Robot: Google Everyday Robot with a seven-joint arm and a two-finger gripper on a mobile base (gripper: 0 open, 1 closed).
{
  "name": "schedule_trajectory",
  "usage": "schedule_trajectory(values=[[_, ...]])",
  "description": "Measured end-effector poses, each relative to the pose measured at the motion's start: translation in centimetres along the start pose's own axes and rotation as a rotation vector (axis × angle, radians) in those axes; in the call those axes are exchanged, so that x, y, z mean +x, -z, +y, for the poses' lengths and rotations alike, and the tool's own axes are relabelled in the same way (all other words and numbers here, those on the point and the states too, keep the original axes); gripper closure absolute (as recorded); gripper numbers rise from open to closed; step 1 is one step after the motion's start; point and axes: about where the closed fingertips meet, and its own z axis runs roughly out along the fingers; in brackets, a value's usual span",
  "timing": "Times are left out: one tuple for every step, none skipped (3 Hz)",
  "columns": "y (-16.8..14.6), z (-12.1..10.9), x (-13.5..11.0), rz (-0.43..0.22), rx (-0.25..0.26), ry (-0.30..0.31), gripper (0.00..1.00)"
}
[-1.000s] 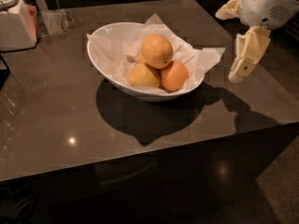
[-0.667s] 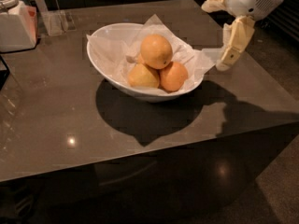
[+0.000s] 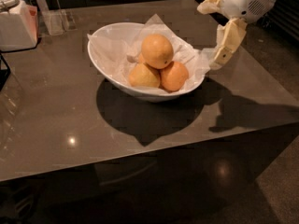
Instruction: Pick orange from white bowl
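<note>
I will close my gripper on the side of the orange (image 3: 168,48) nearest my gripper, above the reddish-orange fruit in the white bowl.
The orange (image 3: 157,50), large and pale yellow-orange with a small dark stem dot, sits on top of the pile in the white bowl (image 3: 99,62). The bowl is lined with crumpled white paper (image 3: 112,45) and stands on the dark table. A smaller yellowish fruit (image 3: 144,75) and a deeper reddish-orange fruit (image 3: 174,76) lie under the orange at the front. My gripper (image 3: 209,36) hangs at the bowl's right edge, above the paper's corner, to the right of the orange and apart from it. Its cream fingers are spread open and hold nothing.
A white boxy container (image 3: 16,24) and a clear plastic holder (image 3: 56,20) stand at the table's back left. A dark object (image 3: 3,71) sits at the left edge. The table's right edge (image 3: 280,85) is close under the arm, with floor beyond.
The gripper has moved left and slightly back, from beyond the paper toward the bowl's right rim. The fruit and bowl have not moved.
</note>
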Motion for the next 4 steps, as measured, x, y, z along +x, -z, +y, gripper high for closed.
schedule_trajectory(values=[[-3.8, -1.4, -0.5, -0.052, -0.078, -0.01, 0.0], [-7.4, -2.8, -1.4, -0.086, -0.153, -0.012, 0.0], [-9.9, -3.9, -2.2, -0.113, -0.199, -0.016, 0.0], [-11.1, -4.6, -2.9, -0.149, -0.22, -0.026, 0.0]])
